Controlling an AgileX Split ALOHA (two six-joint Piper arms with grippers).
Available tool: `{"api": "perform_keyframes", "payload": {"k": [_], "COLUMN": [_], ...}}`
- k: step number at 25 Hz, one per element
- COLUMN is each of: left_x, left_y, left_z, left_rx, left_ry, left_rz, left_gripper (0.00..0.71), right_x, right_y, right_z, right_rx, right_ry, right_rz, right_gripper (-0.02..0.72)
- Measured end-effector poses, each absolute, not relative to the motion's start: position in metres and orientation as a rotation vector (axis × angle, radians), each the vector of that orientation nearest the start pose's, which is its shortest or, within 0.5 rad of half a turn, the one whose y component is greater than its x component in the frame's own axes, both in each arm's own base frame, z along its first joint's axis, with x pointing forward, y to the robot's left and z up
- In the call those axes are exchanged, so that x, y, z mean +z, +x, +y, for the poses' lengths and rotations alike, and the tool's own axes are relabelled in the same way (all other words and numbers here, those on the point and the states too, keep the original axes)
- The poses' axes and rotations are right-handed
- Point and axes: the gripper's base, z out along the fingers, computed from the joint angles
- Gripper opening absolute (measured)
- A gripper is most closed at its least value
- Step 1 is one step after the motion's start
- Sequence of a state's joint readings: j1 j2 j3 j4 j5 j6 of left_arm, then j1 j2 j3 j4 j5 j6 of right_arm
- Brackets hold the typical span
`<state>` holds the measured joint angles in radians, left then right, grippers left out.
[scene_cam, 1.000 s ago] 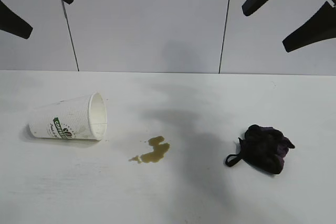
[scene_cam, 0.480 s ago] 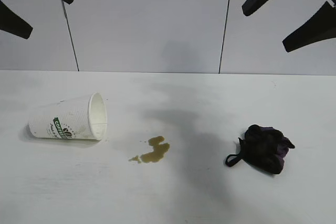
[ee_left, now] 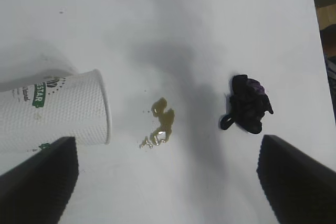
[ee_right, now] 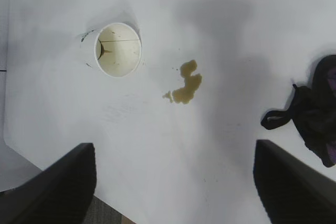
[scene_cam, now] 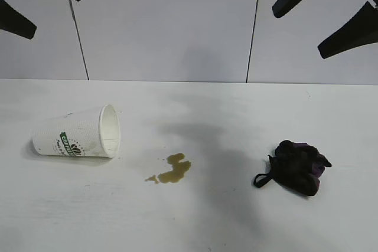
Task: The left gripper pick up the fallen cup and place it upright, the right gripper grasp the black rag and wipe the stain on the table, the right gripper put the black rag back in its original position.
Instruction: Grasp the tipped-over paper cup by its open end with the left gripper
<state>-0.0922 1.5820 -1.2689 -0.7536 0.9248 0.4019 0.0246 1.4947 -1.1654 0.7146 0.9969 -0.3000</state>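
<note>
The fallen white cup will be gripped by my left gripper, which will close on the sides (scene_cam: 94,131) (ee_left: 94,108) just behind the cup's rim.
The white ribbed cup (scene_cam: 77,135) with its green logo lies on its side at the left of the table (scene_cam: 195,228), mouth toward the middle. An olive-brown stain (scene_cam: 172,170) sits in the centre, and the black rag (scene_cam: 295,166) lies bunched at the right. High above the cup hangs my left gripper (scene_cam: 38,1), open and holding nothing; its wrist view shows the cup (ee_left: 58,111), stain (ee_left: 161,124) and rag (ee_left: 247,103) far below the gripper (ee_left: 168,182). The right gripper (scene_cam: 331,10) hangs open and bare high above the rag, and its view takes in the cup's mouth (ee_right: 116,49), stain (ee_right: 186,85) and rag (ee_right: 315,114).
A pale panelled wall (scene_cam: 171,28) stands behind the table. The table's near corner and edge (ee_right: 63,174) show in the right wrist view, with darker floor beyond.
My left gripper's fingers have crept slightly upward in the exterior view. Cup, stain, rag and right gripper are where they were.
</note>
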Motion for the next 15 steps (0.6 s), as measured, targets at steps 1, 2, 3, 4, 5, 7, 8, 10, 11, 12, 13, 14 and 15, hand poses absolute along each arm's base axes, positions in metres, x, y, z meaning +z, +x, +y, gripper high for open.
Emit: {"api": "perform_keyframes", "payload": {"k": [1, 2, 3, 4, 5, 7, 8, 10, 11, 12, 13, 14, 15], "left_x": [0.308, 0.310, 0.311, 0.312, 0.312, 0.312, 0.313, 0.312, 0.311, 0.309, 0.307, 0.306, 0.302], "left_y": [0.327, 0.326, 0.326, 0.325, 0.323, 0.319, 0.317, 0.311, 0.309, 0.307, 0.305, 0.305, 0.306], "left_z": [-0.081, -0.083, -0.087, -0.092, -0.098, -0.112, -0.121, -0.135, -0.140, -0.146, -0.150, -0.153, -0.155], "left_rx": [-0.805, -0.784, -0.757, -0.721, -0.689, -0.609, -0.578, -0.484, -0.424, -0.359, -0.283, -0.213, -0.144], "left_ry": [0.240, 0.314, 0.413, 0.533, 0.653, 0.931, 1.053, 1.313, 1.422, 1.516, 1.606, 1.666, 1.721], "left_rz": [2.503, 2.484, 2.459, 2.422, 2.382, 2.252, 2.187, 2.029, 1.960, 1.906, 1.855, 1.817, 1.792], "left_gripper": [0.665, 0.665, 0.665, 0.665, 0.665, 0.664, 0.664, 0.663, 0.663, 0.663, 0.663, 0.663, 0.663], "right_x": [0.301, 0.301, 0.301, 0.301, 0.301, 0.301, 0.301, 0.301, 0.301, 0.301, 0.301, 0.301, 0.301], "right_y": [0.298, 0.298, 0.298, 0.299, 0.299, 0.299, 0.299, 0.300, 0.300, 0.300, 0.300, 0.300, 0.300], "right_z": [0.057, 0.057, 0.057, 0.057, 0.057, 0.057, 0.057, 0.057, 0.057, 0.057, 0.057, 0.057, 0.057], "right_rx": [0.831, 0.831, 0.831, 0.830, 0.830, 0.828, 0.826, 0.821, 0.821, 0.820, 0.820, 0.820, 0.819], "right_ry": [-0.035, -0.035, -0.035, -0.034, -0.034, -0.032, -0.030, -0.027, -0.026, -0.026, -0.025, -0.025, -0.025], "right_rz": [2.615, 2.615, 2.615, 2.615, 2.614, 2.612, 2.609, 2.603, 2.602, 2.601, 2.601, 2.601, 2.600], "right_gripper": [0.568, 0.568, 0.568, 0.568, 0.568, 0.568, 0.568, 0.568, 0.568, 0.568, 0.568, 0.568, 0.568]}}
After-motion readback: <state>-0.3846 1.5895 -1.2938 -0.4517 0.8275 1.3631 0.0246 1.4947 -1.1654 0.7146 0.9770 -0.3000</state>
